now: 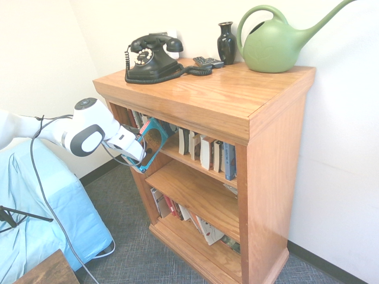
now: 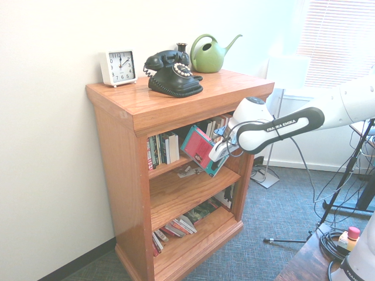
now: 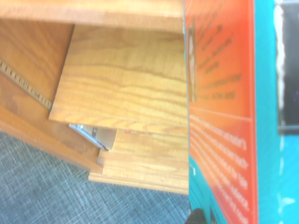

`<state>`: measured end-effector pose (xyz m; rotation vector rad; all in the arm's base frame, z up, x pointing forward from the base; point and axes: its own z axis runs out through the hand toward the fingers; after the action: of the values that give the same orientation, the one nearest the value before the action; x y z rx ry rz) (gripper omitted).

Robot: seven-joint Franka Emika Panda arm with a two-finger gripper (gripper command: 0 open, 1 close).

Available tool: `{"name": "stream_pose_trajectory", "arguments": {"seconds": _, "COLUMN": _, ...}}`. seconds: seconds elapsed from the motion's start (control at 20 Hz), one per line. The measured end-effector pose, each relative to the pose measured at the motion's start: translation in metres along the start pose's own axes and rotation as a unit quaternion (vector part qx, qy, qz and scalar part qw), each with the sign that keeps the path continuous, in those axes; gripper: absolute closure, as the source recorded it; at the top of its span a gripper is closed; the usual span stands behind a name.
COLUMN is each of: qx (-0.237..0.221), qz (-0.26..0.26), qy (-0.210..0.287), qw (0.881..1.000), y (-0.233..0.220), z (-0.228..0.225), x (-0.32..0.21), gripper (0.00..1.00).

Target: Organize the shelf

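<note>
My gripper needs to let go of the red and teal book in the top level's gap [image 1: 160,141] next to the row of upright books.
The shelf [image 1: 201,94] [image 2: 170,96] is an orange-brown wooden bookcase with three tiers. My gripper [image 1: 136,155] [image 2: 219,151] is at the open front of the top tier and is shut on a red and teal book [image 1: 151,139] [image 2: 199,149]. The book hangs tilted, partly inside that tier, in the gap between the books standing at both ends. In the wrist view the book [image 3: 224,116] fills one side, with the bare shelf boards [image 3: 126,93] beside it.
A row of upright books [image 1: 207,151] [image 2: 163,149] fills the rest of the top tier. Other books [image 1: 177,210] [image 2: 176,227] lean on the bottom tier. On top stand a black telephone [image 1: 151,59], a vase [image 1: 226,42], a green watering can [image 1: 275,41] and a white clock [image 2: 118,67].
</note>
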<state>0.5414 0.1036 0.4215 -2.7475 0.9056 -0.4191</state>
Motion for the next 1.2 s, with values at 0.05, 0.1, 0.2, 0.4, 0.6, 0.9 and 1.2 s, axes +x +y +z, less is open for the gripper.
{"name": "stream_pose_trajectory", "arguments": {"seconds": 0.05, "qx": -0.001, "qz": -0.002, "qy": 0.002, "qw": 1.0, "y": -0.002, "z": 0.0, "x": 0.001, "gripper": 1.0}}
{"name": "stream_pose_trajectory", "arguments": {"seconds": 0.1, "qx": -0.001, "qz": -0.004, "qy": 0.004, "qw": 1.0, "y": -0.004, "z": 0.0, "x": 0.003, "gripper": 1.0}}
{"name": "stream_pose_trajectory", "arguments": {"seconds": 0.2, "qx": 0.0, "qz": -0.009, "qy": 0.009, "qw": 1.0, "y": -0.011, "z": -0.001, "x": 0.004, "gripper": 1.0}}
{"name": "stream_pose_trajectory", "arguments": {"seconds": 0.4, "qx": -0.001, "qz": -0.018, "qy": 0.019, "qw": 1.0, "y": -0.025, "z": 0.0, "x": 0.003, "gripper": 1.0}}
{"name": "stream_pose_trajectory", "arguments": {"seconds": 0.6, "qx": -0.005, "qz": -0.022, "qy": 0.032, "qw": 0.999, "y": -0.029, "z": 0.012, "x": 0.01, "gripper": 1.0}}
{"name": "stream_pose_trajectory", "arguments": {"seconds": 0.9, "qx": -0.004, "qz": -0.027, "qy": 0.049, "qw": 0.998, "y": -0.038, "z": 0.02, "x": 0.031, "gripper": 1.0}}
{"name": "stream_pose_trajectory", "arguments": {"seconds": 1.2, "qx": -0.013, "qz": -0.034, "qy": 0.06, "qw": 0.998, "y": -0.044, "z": 0.027, "x": 0.029, "gripper": 1.0}}
